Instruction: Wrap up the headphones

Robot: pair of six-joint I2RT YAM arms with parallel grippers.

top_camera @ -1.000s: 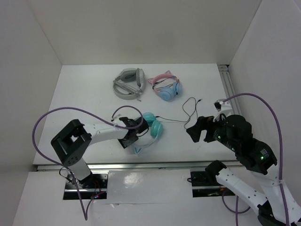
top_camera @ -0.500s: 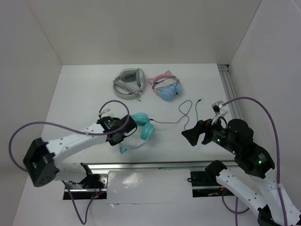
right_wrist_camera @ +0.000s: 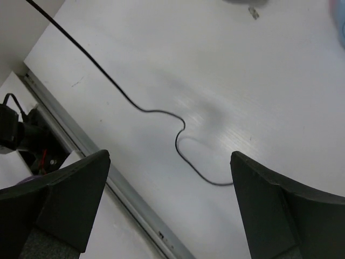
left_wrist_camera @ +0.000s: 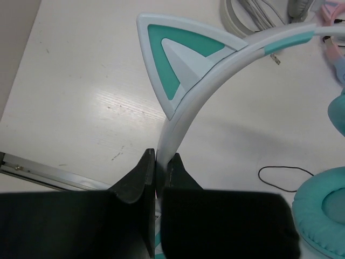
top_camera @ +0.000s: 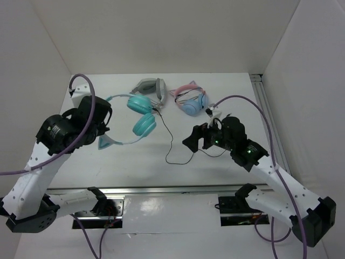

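My right gripper is going to close on the upper stretch point(top_camera: 172, 137) of the thin black cable, between the teal ear cups and the cable's loop.
My left gripper point(top_camera: 102, 135) is shut on the pale headband point(left_wrist_camera: 186, 110) of the teal headphones point(top_camera: 141, 114) and holds them up above the table. A cat ear point(left_wrist_camera: 172, 62) stands beside the grip. The two teal ear cups point(top_camera: 144, 124) hang toward the middle. The thin black cable point(top_camera: 168, 141) trails down from the cups to the table and loops there, also seen in the right wrist view point(right_wrist_camera: 161, 116). My right gripper point(top_camera: 193, 142) is open and empty, just right of the cable's loop and above it.
Grey headphones point(top_camera: 148, 94) and pink-banded cat-ear headphones point(top_camera: 190, 100) lie at the back of the table. A metal rail point(top_camera: 264, 102) runs along the right edge. The table's front edge point(right_wrist_camera: 91, 148) is close below the right gripper.
My left arm lifted the teal headphones up and to the back left, pulling the cable with them. My right gripper moved left and toward the back, over the cable's loop.
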